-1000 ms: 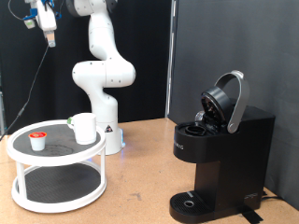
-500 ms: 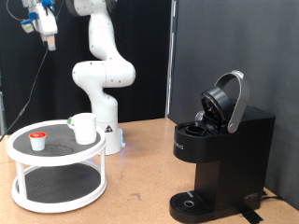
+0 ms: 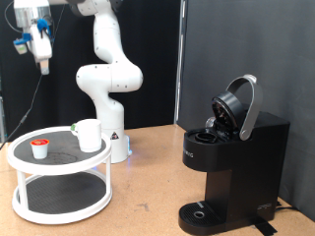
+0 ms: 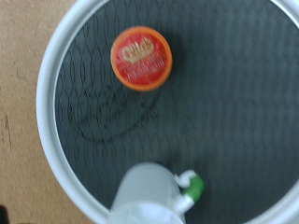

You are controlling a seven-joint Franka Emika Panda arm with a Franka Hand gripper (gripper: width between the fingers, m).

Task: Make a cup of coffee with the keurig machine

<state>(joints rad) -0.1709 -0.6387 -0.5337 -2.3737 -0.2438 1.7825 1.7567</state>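
The keurig machine's lid is up, so next my gripper moves to the white pod's sides [image 3: 39,147] [image 4: 141,59], just below the red top, and closes there.
The white mug [image 3: 89,135] stands on the top tier of a round white two-tier stand [image 3: 20,162] at the exterior view's left. A small white pod with a red top [image 3: 38,148] sits on the same tier, left of the mug. The black keurig machine [image 3: 231,167] stands at the right with its lid raised. My gripper [image 3: 40,49] hangs high above the stand near the top left. The wrist view looks straight down on the pod [image 4: 141,57] and the mug [image 4: 149,196]; a dark fingertip just shows at its bottom left corner.
The white arm's base [image 3: 110,84] stands behind the stand. The stand's black mesh tray [image 4: 234,103] has a white rim. The mug's handle is partly green. Brown tabletop lies between the stand and the machine.
My gripper has moved down and slightly left, closer above the stand. The mug, pod and machine have not moved.
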